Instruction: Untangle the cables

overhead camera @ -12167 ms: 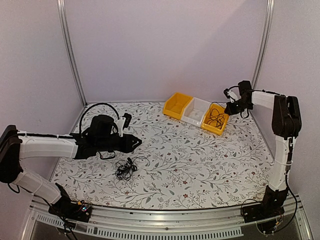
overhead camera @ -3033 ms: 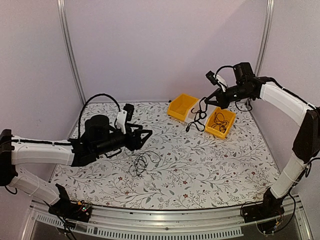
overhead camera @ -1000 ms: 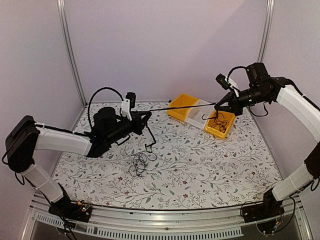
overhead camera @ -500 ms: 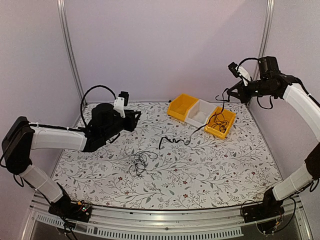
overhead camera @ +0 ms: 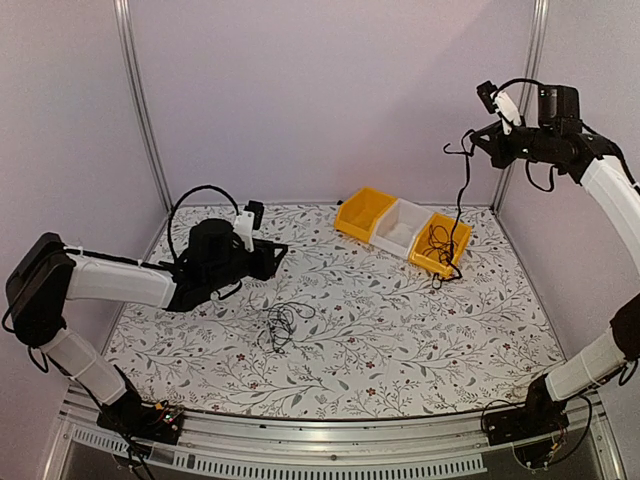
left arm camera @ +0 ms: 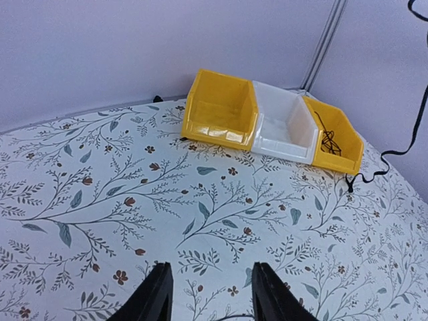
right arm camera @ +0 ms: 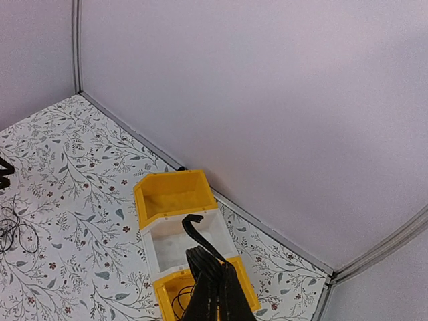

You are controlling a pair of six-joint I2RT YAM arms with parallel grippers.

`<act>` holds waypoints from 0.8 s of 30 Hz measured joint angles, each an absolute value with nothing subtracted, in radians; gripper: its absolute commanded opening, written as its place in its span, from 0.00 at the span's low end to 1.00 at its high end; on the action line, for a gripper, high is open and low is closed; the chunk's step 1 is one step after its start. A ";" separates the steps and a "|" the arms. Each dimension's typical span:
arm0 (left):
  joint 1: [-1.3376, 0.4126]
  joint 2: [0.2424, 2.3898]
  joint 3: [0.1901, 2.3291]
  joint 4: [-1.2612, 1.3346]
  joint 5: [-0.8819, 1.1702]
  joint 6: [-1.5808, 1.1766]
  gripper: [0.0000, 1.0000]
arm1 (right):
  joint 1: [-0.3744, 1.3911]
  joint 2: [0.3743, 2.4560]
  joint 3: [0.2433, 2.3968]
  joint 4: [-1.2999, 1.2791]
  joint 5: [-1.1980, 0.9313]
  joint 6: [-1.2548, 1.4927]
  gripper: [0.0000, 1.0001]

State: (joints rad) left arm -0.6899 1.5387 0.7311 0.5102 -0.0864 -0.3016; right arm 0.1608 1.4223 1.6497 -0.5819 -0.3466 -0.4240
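Observation:
I will next lower my left gripper to the mid-table cable clump and close on the clump's edge (overhead camera: 265,309) facing my left arm.
One thin black cable (overhead camera: 462,200) hangs from my right gripper (overhead camera: 479,141), which is shut on it high above the bins; its lower end rests on the table by the right yellow bin (overhead camera: 441,262). In the right wrist view the gripper (right arm camera: 215,284) pinches the cable (right arm camera: 198,235), whose hooked end sticks out. More cables (overhead camera: 436,240) lie inside that bin. A scribbly clump of cables (overhead camera: 283,326) lies mid-table, also in the right wrist view (right arm camera: 13,229). My left gripper (overhead camera: 279,250) is open and empty, low over the table (left arm camera: 210,297), with the hanging cable (left arm camera: 413,124) at far right.
Three bins stand in a row at the back: a yellow bin (overhead camera: 360,212), a white bin (overhead camera: 398,226) and the right yellow bin (left arm camera: 340,142). Purple walls and metal posts (overhead camera: 140,110) close in the floral table (overhead camera: 400,340).
My left gripper opened and let go of the cable, then drew back left. The right arm rose up and right, so the stretched cable now hangs straight down by the right bin.

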 measured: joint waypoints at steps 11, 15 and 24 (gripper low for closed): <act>-0.690 1.538 0.716 0.501 -0.071 -0.323 0.40 | 0.133 1.424 1.811 -0.494 -0.297 -0.396 0.00; -0.690 1.538 0.716 0.501 -0.065 -0.325 0.40 | 0.130 1.431 1.861 -0.465 -0.266 -0.397 0.00; -0.690 1.538 0.715 0.501 -0.056 -0.331 0.40 | 0.109 1.492 1.887 -0.400 -0.208 -0.419 0.00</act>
State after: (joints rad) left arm -0.6903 1.5375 0.7151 0.5014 -0.0555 -0.3305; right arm 0.1085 1.4921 1.8870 -0.4000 -0.2077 -0.4187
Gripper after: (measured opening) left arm 0.396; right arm 0.021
